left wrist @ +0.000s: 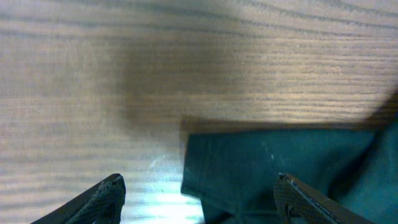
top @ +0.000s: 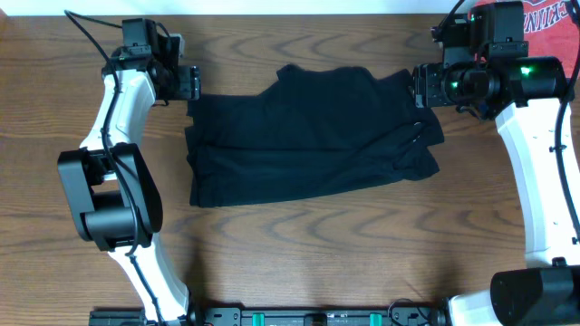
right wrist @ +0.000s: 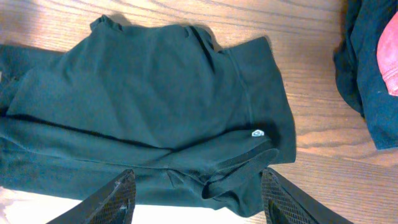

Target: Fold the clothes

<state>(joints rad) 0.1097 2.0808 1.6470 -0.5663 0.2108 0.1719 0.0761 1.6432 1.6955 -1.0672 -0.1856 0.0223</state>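
Next, my left gripper should grab the far corner [top: 198, 104] [left wrist: 206, 163] of the clothes, at the end farthest from the red shirt.
The clothes [top: 308, 136], a dark teal shirt-like garment, lie partly folded across the middle of the table. In the right wrist view the clothes [right wrist: 155, 93] show a small white logo [right wrist: 257, 132] near a rumpled edge. My left gripper [top: 194, 83] hovers at the garment's far left corner. In its own view, my left gripper [left wrist: 199, 190] is open and the corner of the clothes [left wrist: 267, 168] lies between its fingers [left wrist: 106, 196]. My right gripper [top: 420, 86] is at the garment's far right end. Seen from the wrist, my right gripper [right wrist: 199, 196] is open over a loose fold.
A red shirt with white lettering [top: 544, 36] lies at the table's far right corner, beside my right arm. In the right wrist view it [right wrist: 390, 56] rests on a navy garment [right wrist: 367, 68]. Bare wooden table [top: 299, 263] stretches in front of the clothes.
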